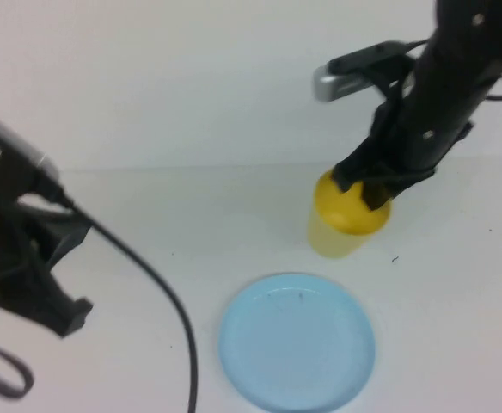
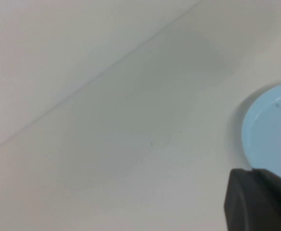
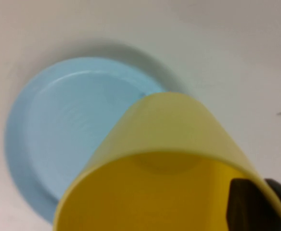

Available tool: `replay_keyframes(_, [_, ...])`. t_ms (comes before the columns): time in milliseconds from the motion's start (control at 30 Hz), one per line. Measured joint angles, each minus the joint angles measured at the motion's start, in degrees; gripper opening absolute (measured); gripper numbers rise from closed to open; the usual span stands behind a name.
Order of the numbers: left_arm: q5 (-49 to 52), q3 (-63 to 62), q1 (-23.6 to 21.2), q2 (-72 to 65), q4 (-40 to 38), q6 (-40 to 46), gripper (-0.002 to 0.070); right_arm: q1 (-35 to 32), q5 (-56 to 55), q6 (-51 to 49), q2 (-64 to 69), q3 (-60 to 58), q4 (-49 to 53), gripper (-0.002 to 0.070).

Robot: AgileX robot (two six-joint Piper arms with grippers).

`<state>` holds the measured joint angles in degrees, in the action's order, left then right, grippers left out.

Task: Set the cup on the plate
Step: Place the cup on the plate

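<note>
I need to set the yellow cup down on the middle of the light-blue plate (image 1: pixel 290 347) (image 3: pixel 86 137) with my right gripper.
The yellow cup (image 1: pixel 345 220) is just beyond the far right rim of the light-blue plate (image 1: pixel 296 342). My right gripper (image 1: pixel 368 184) is shut on the cup's rim from above. In the right wrist view one finger is inside the cup (image 3: pixel 169 159) and the other outside, with the gripper (image 3: pixel 258 190) pinching the wall and the plate (image 3: pixel 68 130) beyond the cup. The cup is held up in the air, clear of the table. My left gripper (image 1: pixel 58 305) is at the left edge, away from both. A dark part of it (image 2: pixel 261 199) shows in the left wrist view beside the plate's rim (image 2: pixel 270 130).
A black cable (image 1: pixel 161 292) runs from the left arm across the white table to the front edge, left of the plate. The right arm's camera (image 1: pixel 363 73) juts out above the cup. The table's back edge meets a white wall.
</note>
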<state>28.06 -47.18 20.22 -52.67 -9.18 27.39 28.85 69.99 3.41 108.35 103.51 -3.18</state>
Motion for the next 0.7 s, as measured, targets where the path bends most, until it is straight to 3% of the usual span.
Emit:
replay_keyframes(300, [-8.7,10.2,0.0,9.1,11.0,-10.2,0.0001,9.5,0.4,-1.9,10.0,0.1,-0.6,0.0029])
replay_keyframes(700, [-9.4,10.3,0.0,9.5,11.2,-10.7,0.0001,10.1,0.1,-3.4,14.5,0.1,0.8,0.0029])
